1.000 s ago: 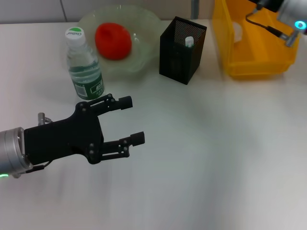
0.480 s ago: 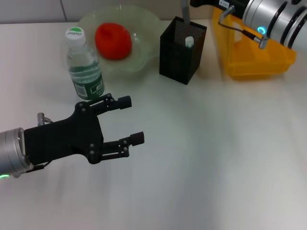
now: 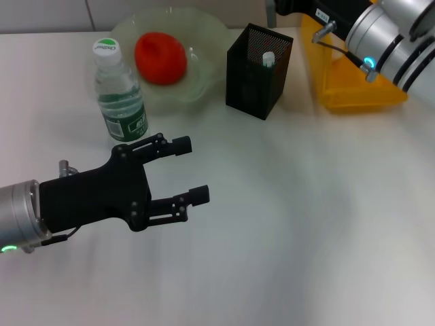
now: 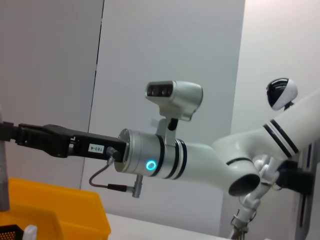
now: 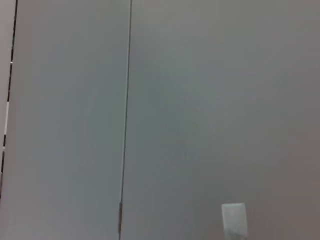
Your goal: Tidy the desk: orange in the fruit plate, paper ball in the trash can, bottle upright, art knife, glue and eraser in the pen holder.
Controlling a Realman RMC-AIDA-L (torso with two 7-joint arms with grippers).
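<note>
My right gripper needs to let go of the art knife inside the black mesh pen holder (image 3: 256,53), next to the white-capped item.
My left gripper (image 3: 192,170) hovers open and empty over the table's front left, below the upright bottle (image 3: 119,92). A reddish orange (image 3: 160,57) lies in the pale fruit plate (image 3: 204,34). My right arm reaches in from the top right. Its gripper (image 4: 10,134) is above the black mesh pen holder (image 3: 257,71), shut on a slim grey stick, the art knife (image 4: 3,175), held upright. A white-capped item (image 3: 268,59) stands inside the holder. The yellow trash can (image 3: 357,85) sits behind my right arm. Paper ball and eraser are out of sight.
The bottle stands close to the plate's front left rim. The pen holder stands between the plate and the yellow can. In the left wrist view, a robot head and wall panels appear behind my right arm (image 4: 165,157).
My right arm came down slightly and shifted a little over the pen holder, carrying the grey stick. My left gripper drifted slightly right and stayed open.
</note>
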